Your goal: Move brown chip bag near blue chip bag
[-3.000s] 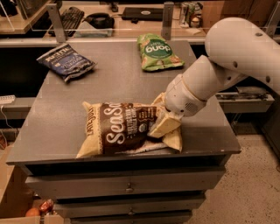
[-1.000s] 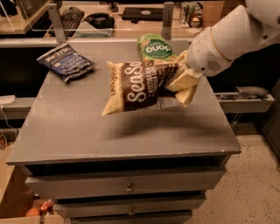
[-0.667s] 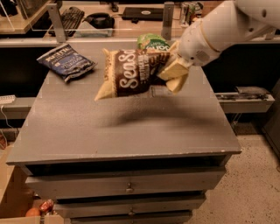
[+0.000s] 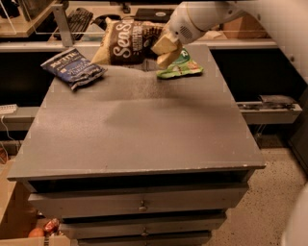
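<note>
I should set the brown chip bag at the table's far edge (image 4: 100, 44), just behind the blue chip bag, with my gripper.
The brown chip bag (image 4: 129, 43), dark brown with cream edges and white script lettering, hangs in the air above the far edge of the grey table (image 4: 144, 125). My gripper (image 4: 166, 48) is shut on its right end, at the far middle of the table. The blue chip bag (image 4: 72, 67), small, navy and crinkled, lies flat at the far left corner, a short way left of and below the brown bag.
A green chip bag (image 4: 182, 67) lies at the far right of the table, partly behind my gripper. My white arm (image 4: 211, 14) reaches in from the upper right. Desks with keyboards (image 4: 77, 20) stand behind. Drawers (image 4: 142, 204) are below the table front.
My gripper lifted the brown chip bag from the table's front and has carried it up, back and to the left, closer to the blue chip bag.
</note>
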Action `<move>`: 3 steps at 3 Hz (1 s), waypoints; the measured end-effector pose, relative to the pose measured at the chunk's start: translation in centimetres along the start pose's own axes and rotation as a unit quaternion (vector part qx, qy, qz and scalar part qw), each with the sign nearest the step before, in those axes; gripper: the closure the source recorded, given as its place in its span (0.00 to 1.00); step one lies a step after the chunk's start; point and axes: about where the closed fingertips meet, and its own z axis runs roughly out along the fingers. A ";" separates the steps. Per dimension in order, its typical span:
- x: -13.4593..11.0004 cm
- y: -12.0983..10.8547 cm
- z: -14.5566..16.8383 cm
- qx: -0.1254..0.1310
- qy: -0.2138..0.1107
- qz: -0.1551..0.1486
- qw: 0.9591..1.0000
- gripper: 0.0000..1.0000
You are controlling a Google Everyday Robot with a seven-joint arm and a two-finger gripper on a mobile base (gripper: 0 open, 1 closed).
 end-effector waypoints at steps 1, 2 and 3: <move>-1.2 -2.5 3.9 0.021 0.004 0.031 0.999 1.00; -2.3 -4.7 7.8 0.043 0.003 0.074 0.996 1.00; -3.5 -5.6 11.3 0.066 0.005 0.119 0.991 1.00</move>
